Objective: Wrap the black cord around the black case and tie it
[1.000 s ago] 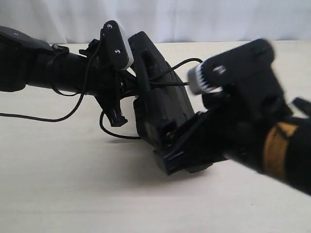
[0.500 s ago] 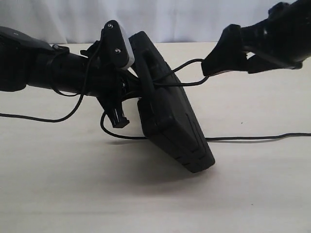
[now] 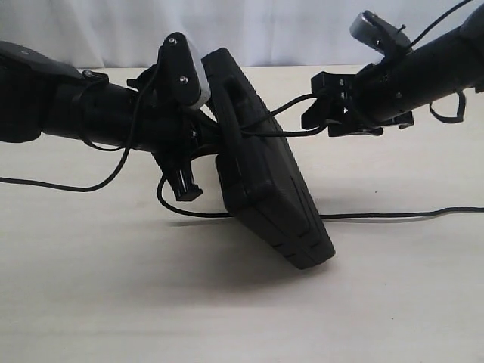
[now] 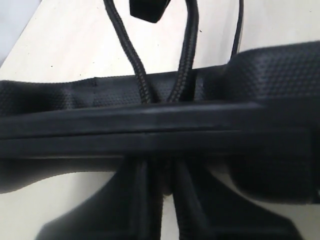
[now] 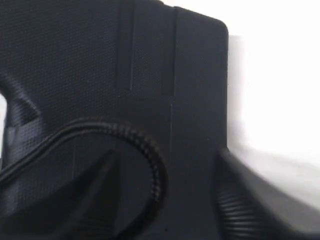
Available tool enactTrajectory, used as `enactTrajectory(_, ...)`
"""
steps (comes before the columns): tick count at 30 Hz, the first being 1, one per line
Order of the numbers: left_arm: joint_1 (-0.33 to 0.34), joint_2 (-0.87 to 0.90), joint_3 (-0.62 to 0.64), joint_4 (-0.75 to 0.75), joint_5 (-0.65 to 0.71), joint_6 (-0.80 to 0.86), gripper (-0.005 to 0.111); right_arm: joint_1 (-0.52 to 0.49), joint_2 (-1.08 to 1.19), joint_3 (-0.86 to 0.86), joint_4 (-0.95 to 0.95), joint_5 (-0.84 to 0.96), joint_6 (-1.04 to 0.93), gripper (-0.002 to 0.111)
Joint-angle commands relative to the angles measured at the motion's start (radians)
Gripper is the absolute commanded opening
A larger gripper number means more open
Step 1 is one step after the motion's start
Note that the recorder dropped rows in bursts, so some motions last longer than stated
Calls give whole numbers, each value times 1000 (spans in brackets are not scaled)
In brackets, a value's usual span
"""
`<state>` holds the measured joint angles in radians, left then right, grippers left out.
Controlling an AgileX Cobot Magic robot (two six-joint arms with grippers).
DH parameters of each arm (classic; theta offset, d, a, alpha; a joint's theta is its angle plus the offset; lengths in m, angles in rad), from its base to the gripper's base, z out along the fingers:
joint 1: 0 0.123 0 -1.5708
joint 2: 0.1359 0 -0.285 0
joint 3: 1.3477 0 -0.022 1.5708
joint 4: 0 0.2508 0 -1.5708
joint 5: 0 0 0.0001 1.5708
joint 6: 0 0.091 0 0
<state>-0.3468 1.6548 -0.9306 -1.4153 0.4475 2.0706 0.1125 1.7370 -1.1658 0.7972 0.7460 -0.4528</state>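
Observation:
The black case is hanging at a tilt with its edge caught at my left gripper, so next I lay the case down flat and pick up only the pieces of the black cord (image 3: 252,133).
The black case (image 3: 265,181) stands tilted with its lower corner on the table. My left gripper (image 3: 203,140) is shut on the black cord. In the left wrist view two strands of the black cord (image 4: 182,65) cross the case's edge (image 4: 150,125) and run down between the fingers of my left gripper (image 4: 165,187). A loop of cord (image 3: 291,102) arcs from the case toward my right gripper (image 3: 316,115), which is open beside it. In the right wrist view the cord (image 5: 150,150) curves over the case face (image 5: 75,60) between the spread fingers (image 5: 250,200). More cord (image 3: 401,214) trails right along the table.
The left arm (image 3: 68,106) spans the left side above the beige table (image 3: 113,287). A thin black line (image 3: 53,184) lies on the table under it; whether it is the cord or an arm cable is unclear. A white backdrop closes the far edge.
My right arm has risen from low in front of the case to the upper right and now points at the cord loop. The case and left arm have not moved.

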Motion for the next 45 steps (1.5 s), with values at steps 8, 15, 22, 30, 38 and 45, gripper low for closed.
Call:
enactTrajectory(8, -2, -68, -4, -5, -38, -47, 52, -5, -32, -8, 100, -42, -67, 4)
enactTrajectory(15, -2, -289, -1, 207, -172, -205, 57, -5, -88, -8, 100, -60, -67, 4)
enactTrajectory(22, -2, -226, 0, 221, 74, -217, 52, -5, -111, -8, 107, -91, -67, 4)
enactTrajectory(30, -2, -17, 0, 200, 24, -181, 52, -5, -111, -8, 107, -64, -69, 4)
enactTrajectory(38, -2, 37, -2, 142, -47, 4, 52, -5, -111, -8, 107, -69, -116, 4)
enactTrajectory(45, -2, 164, -120, -96, 55, 66, 46, -5, -111, -8, 107, -71, -116, 4)
